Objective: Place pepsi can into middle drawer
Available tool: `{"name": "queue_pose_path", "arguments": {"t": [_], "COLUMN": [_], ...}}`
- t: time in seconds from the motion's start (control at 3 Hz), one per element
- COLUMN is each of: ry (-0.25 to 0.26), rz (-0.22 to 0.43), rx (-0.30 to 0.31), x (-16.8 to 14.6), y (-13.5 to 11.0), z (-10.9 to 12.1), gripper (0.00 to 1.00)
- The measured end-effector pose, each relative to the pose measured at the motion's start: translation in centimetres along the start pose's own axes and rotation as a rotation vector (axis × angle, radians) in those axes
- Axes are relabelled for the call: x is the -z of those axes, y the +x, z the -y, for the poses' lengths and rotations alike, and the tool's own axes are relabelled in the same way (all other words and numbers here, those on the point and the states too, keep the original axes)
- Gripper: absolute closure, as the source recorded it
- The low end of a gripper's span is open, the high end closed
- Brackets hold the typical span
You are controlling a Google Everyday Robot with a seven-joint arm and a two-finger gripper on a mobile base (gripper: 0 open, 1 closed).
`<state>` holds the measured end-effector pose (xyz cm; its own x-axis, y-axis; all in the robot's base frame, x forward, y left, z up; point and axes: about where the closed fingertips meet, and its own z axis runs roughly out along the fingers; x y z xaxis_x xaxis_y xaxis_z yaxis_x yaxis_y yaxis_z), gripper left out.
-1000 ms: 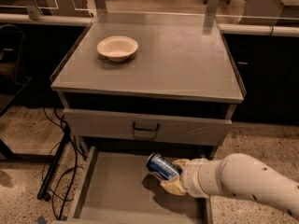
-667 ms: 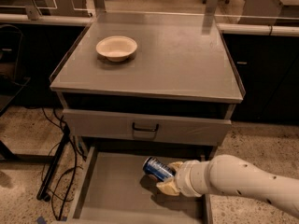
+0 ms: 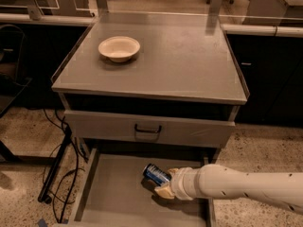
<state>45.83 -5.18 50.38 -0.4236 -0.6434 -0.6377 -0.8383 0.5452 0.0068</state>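
I need to let go of the pepsi can with my gripper on the open drawer's grey bottom (image 3: 161, 179), a little off centre toward my white arm.
The pepsi can (image 3: 156, 174) is blue with a silver end. It lies tilted on its side inside the open middle drawer (image 3: 113, 193), low over the grey floor. My gripper (image 3: 163, 183) reaches in from the right on a white arm and is shut on the can, with cream fingertips (image 3: 165, 191) wrapped around its right half. The can's far end is hidden by the fingers. I cannot tell whether the can touches the drawer floor.
A cream round bowl (image 3: 119, 48) stands on the cabinet top (image 3: 189, 60) at the back left. A shut drawer front with a dark loop handle (image 3: 147, 128) is above the open drawer. Black cables (image 3: 61, 174) hang at the left.
My gripper has moved left and a little lower with the can, further over the drawer floor.
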Motion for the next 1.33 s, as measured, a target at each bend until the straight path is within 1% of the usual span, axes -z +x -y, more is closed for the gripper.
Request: {"name": "queue_pose_path", "arguments": {"t": [0.33,0.67,1.0,1.33], "ry": [0.024,0.024,0.05,0.082], "rz": [0.008,0.02,0.075,0.111], "rx": [-0.011,-0.01,0.01,0.023], "x": [-3.9,-4.5,-5.7,-7.4], "y": [1.6,2.0,3.1,4.8], "z": [1.5,1.7,2.5,3.2], "gripper": [1.0,1.0,1.0,1.0]}}
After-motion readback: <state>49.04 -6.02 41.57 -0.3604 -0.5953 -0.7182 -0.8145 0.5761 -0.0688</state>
